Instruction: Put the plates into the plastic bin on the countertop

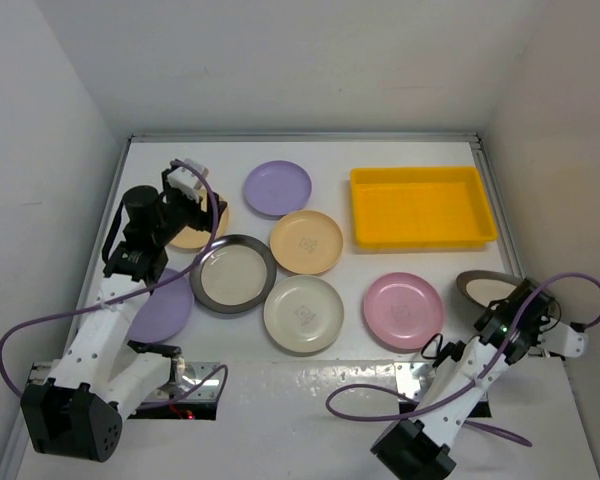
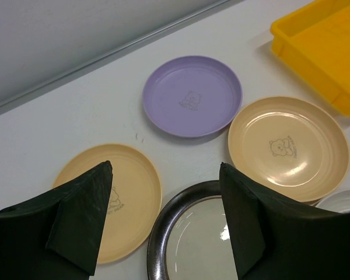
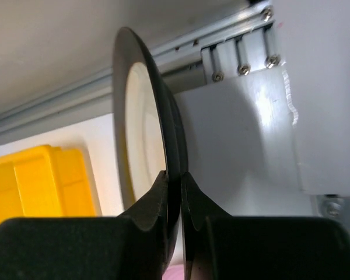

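Next, my right gripper releases the grey plate onto the bottom of the yellow plastic bin, over toward the back lavender plate (image 1: 411, 208).
The yellow plastic bin (image 1: 422, 207) sits empty at the back right of the white countertop (image 1: 430, 150). On the counter lie a lavender plate (image 1: 277, 187), a yellow-orange plate (image 1: 306, 241), a dark-rimmed grey plate (image 1: 233, 273), a cream plate (image 1: 303, 313), a pink plate (image 1: 403, 309), a second lavender plate (image 1: 163, 305) and a second yellow-orange plate (image 1: 195, 235). My left gripper (image 2: 164, 169) is open and empty above the gap between the yellow-orange plate (image 2: 128, 198) and the grey plate (image 2: 186, 245). My right gripper (image 3: 174, 175) is shut on the rim of another dark-rimmed grey plate (image 3: 137, 134), held tilted on edge at the right (image 1: 485, 288).
White walls close in the counter at the back and sides. A metal edge rail (image 1: 300, 137) runs along the back and a metal frame (image 3: 245, 52) is close by the held plate. The arms' cables loop at the near edge (image 1: 40, 330).
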Robot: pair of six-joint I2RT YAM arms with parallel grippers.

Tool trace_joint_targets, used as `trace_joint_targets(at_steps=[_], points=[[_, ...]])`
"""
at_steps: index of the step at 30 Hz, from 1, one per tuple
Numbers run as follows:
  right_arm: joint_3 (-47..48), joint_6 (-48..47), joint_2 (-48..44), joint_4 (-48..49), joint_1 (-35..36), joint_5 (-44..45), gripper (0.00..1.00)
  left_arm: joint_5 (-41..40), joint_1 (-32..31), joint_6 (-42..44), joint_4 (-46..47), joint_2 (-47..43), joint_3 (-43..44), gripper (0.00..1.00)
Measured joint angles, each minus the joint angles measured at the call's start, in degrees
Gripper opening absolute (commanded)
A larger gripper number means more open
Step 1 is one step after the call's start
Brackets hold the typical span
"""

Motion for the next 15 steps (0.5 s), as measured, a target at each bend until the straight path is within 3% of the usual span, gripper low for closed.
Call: trace_joint_targets(at_steps=[7,15], points=[[8.9,-6.1,1.1,-9.0,-0.1,3.6,0.0,-0.2,-0.8,0.5,1.0,-0.2,-0.9,0.76],[18.4,-15.5,1.0,-8.8,0.9,-0.5,0.0,-0.3,-0.8,1.1,1.8,-0.2,-2.3,0.76]])
